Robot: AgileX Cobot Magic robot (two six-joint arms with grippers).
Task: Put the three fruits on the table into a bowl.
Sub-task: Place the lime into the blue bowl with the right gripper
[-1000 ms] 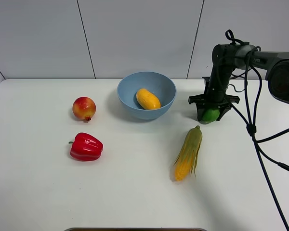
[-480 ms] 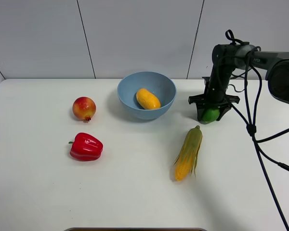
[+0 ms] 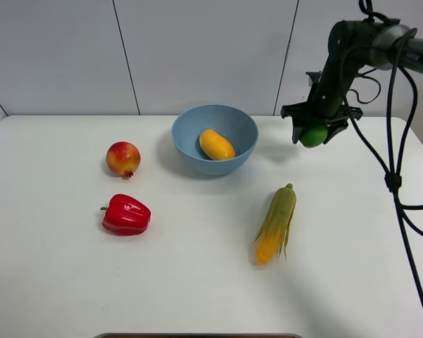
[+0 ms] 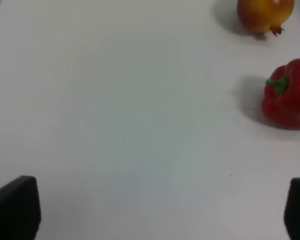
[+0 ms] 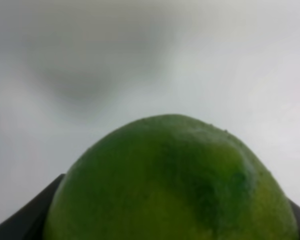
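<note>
I will use my right gripper to release the lime, now held in the air, inside the light-blue bowl (image 3: 209,150), resting it against the mango near the front side of the bowl.
My right gripper (image 3: 314,129) is shut on the round green lime (image 3: 312,136) and holds it in the air, right of the light-blue bowl (image 3: 187,127). The lime (image 5: 172,185) fills the right wrist view, with dark fingers at its sides. The orange-yellow mango (image 3: 217,144) lies inside the bowl. Left of the bowl, the red-and-yellow pomegranate (image 3: 123,158) rests on the white table (image 3: 56,282). My left gripper (image 4: 155,212) is open over bare table, the pomegranate (image 4: 265,14) lying well ahead of it. It is out of the exterior high view.
A red bell pepper (image 3: 126,215) lies in front of the pomegranate, also shown as the pepper (image 4: 288,93) in the left wrist view. A corn cob with green husk (image 3: 276,224) lies in front of the bowl, to its right. Black cables (image 3: 393,176) hang from the right arm.
My right gripper has lifted the lime off the table and risen, shifting slightly to the right. The other objects and the left gripper have not moved.
</note>
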